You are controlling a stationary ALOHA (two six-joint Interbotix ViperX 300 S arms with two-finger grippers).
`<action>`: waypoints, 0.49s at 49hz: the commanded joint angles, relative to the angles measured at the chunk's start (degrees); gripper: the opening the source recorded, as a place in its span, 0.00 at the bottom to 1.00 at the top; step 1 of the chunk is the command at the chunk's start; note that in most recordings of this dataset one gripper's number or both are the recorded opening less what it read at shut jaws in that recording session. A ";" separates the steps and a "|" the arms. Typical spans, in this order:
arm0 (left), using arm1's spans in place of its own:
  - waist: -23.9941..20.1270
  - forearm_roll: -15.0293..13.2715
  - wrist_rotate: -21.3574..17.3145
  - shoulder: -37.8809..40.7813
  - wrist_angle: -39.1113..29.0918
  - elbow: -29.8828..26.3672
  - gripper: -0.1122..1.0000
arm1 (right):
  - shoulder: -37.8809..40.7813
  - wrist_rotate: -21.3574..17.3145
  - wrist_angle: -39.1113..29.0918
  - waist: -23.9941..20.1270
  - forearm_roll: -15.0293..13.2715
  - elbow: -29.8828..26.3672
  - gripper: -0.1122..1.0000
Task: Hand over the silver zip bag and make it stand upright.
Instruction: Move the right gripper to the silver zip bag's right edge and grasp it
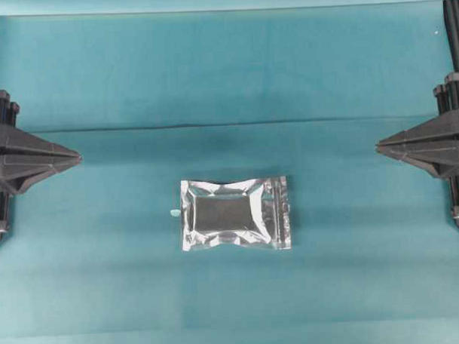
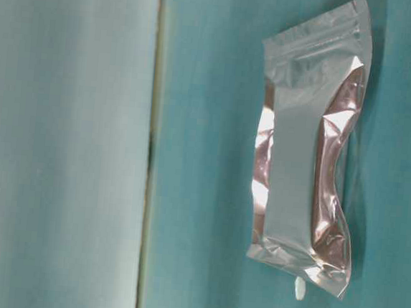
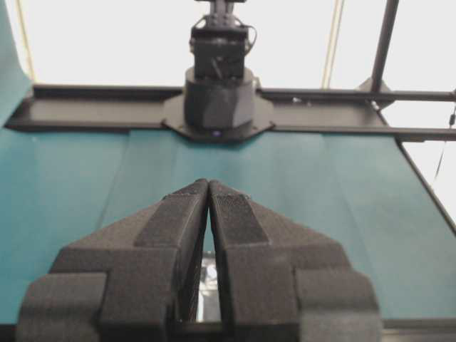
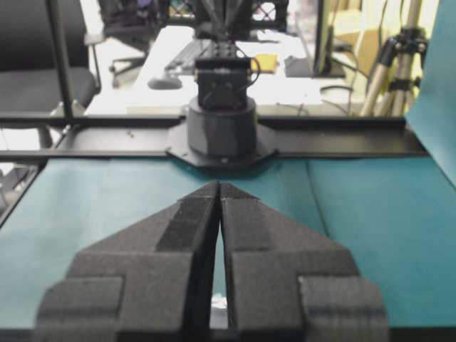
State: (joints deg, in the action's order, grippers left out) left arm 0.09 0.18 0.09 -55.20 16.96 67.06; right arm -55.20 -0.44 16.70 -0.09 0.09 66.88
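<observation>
The middle of the zip strip [image 1: 275,213] on the silver zip bag is the next place for my right gripper to go and close.
The silver zip bag [image 1: 235,214] lies flat in the middle of the teal cloth, its zip strip along the right short edge. The table-level view shows the same bag [image 2: 306,155], crinkled, with a pale centre panel. My left gripper [image 1: 78,157] is shut at the left edge, well clear of the bag, with nothing held. At the right edge my right gripper [image 1: 379,146] is shut too, equally far from the bag. In the left wrist view the gripper [image 3: 208,182] has its fingertips touching, and a sliver of silver bag [image 3: 208,285] shows between the fingers lower down. The right wrist view shows the other gripper [image 4: 219,184] the same way.
A tiny pale speck [image 1: 174,212] lies just left of the bag, also seen as a speck [image 2: 299,288] at table level. Each arm's base [image 3: 219,92] stands at the far side of the cloth opposite the other. A fold line [image 1: 228,124] crosses the cloth behind the bag.
</observation>
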 commanded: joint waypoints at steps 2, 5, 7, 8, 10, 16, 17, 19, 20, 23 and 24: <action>0.97 0.88 0.44 3.69 0.09 -2.20 0.23 | 0.97 -0.79 0.35 -1.32 1.58 -1.05 0.24; 1.58 0.88 0.35 5.71 0.09 -3.52 0.15 | 2.02 -3.16 0.26 -2.11 5.45 -1.32 0.22; 1.76 0.88 0.26 7.12 0.09 -4.39 0.10 | 2.99 -5.54 -0.26 -2.55 8.35 -1.41 0.18; 1.93 0.88 0.18 7.73 0.09 -4.75 0.08 | 3.52 -6.94 -0.53 -2.90 9.84 -1.41 0.17; 2.11 0.88 -0.18 9.05 0.00 -5.45 0.06 | 4.66 -9.76 -1.23 -3.25 12.48 -1.41 0.14; 2.11 0.88 -0.44 12.48 0.00 -7.12 0.04 | 8.70 -17.93 -3.16 -4.31 17.75 -1.41 0.12; 2.11 0.88 -0.44 12.92 0.00 -7.38 0.04 | 9.40 -19.16 -3.52 -4.31 18.19 -1.41 0.12; 2.11 0.88 -0.44 13.89 0.00 -7.82 0.04 | 11.16 -21.27 -4.22 -4.31 18.81 -1.41 0.13; 2.11 0.88 -0.44 14.24 0.00 -8.17 0.04 | 12.13 -22.32 -4.57 -4.31 19.25 -1.49 0.13; 2.20 0.88 -0.44 15.47 0.00 -8.79 0.04 | 15.47 -25.49 -5.63 -4.31 20.04 -1.93 0.13; 2.20 0.88 -0.44 15.82 0.00 -8.96 0.04 | 16.61 -26.54 -5.98 -4.31 20.39 -2.20 0.13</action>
State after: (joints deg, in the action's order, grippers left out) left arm 2.11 0.97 -0.44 -40.43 16.70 60.21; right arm -42.10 -24.08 11.43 -4.22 19.34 66.27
